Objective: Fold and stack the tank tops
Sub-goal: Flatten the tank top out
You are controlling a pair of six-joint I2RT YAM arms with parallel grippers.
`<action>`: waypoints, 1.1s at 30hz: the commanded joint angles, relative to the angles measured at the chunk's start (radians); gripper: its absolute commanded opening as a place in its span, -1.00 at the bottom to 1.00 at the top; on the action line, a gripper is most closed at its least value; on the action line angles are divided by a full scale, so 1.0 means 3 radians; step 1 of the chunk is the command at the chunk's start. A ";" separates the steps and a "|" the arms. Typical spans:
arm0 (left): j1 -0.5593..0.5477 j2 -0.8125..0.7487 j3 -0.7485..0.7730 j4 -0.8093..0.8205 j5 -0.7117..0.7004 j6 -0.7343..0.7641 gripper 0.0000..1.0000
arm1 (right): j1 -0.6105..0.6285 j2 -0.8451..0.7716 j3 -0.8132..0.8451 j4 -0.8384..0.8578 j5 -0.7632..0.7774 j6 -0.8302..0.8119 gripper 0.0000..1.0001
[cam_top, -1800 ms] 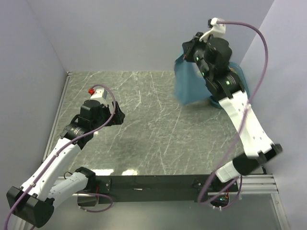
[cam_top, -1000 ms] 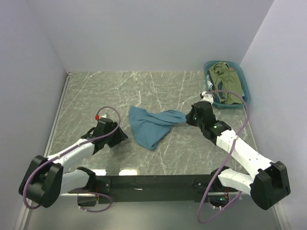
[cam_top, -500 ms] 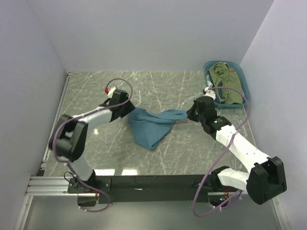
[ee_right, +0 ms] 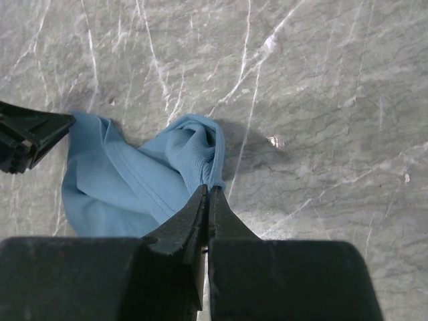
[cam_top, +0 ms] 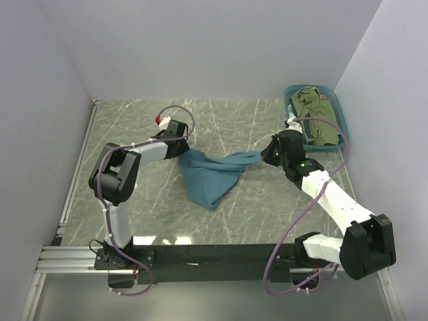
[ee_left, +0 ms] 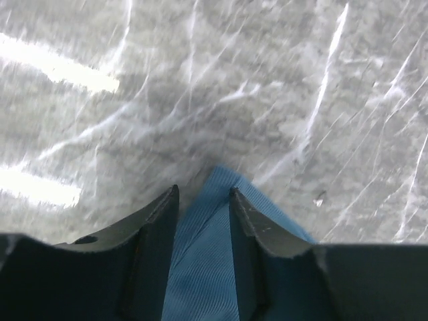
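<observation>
My left gripper has only a narrow fold at the tank top's corner within its fingers, so next I open it wider and take more of the corner point(ee_left: 221, 182) first.
The teal-blue tank top point(cam_top: 210, 177) lies crumpled on the marble table, stretched out to the right in a thin twist. My right gripper point(cam_top: 266, 155) is shut on that twisted end, and its wrist view shows the cloth point(ee_right: 127, 187) pinched at the tips point(ee_right: 208, 190). My left gripper point(cam_top: 184, 148) sits low at the top's upper left corner. Its jaws point(ee_left: 204, 194) stand apart, one on each side of a blue cloth corner point(ee_left: 207, 267). An olive-green tank top point(cam_top: 314, 114) lies in the basket.
The teal plastic basket point(cam_top: 287, 93) stands in the back right corner against the wall. Grey walls close in the table on the left, back and right. The left fingers point(ee_right: 30, 134) show at the left edge of the right wrist view.
The right arm swung the blue top from the basket down onto the table and holds its end. The left arm reached forward to the top's left corner, and its jaws have narrowed.
</observation>
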 commanded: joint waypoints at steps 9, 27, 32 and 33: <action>-0.0130 0.0510 0.0266 -0.0522 -0.0357 0.0314 -0.15 | -0.0077 0.0019 0.0093 0.0192 -0.0162 -0.0009 -1.00; -0.0202 0.0164 0.0470 -0.0799 -0.0546 0.0386 -0.99 | -0.0148 0.0045 0.0389 0.0171 -0.0346 0.0104 -1.00; -0.0197 0.0015 0.0481 -0.0886 -0.0511 0.0514 -0.92 | -0.0148 0.0040 0.0410 0.0176 -0.0361 0.0114 -1.00; -0.0187 -0.0021 0.0471 -0.0911 -0.0445 0.0534 -0.76 | -0.0148 0.0040 0.0390 0.0186 -0.0372 0.0119 -1.00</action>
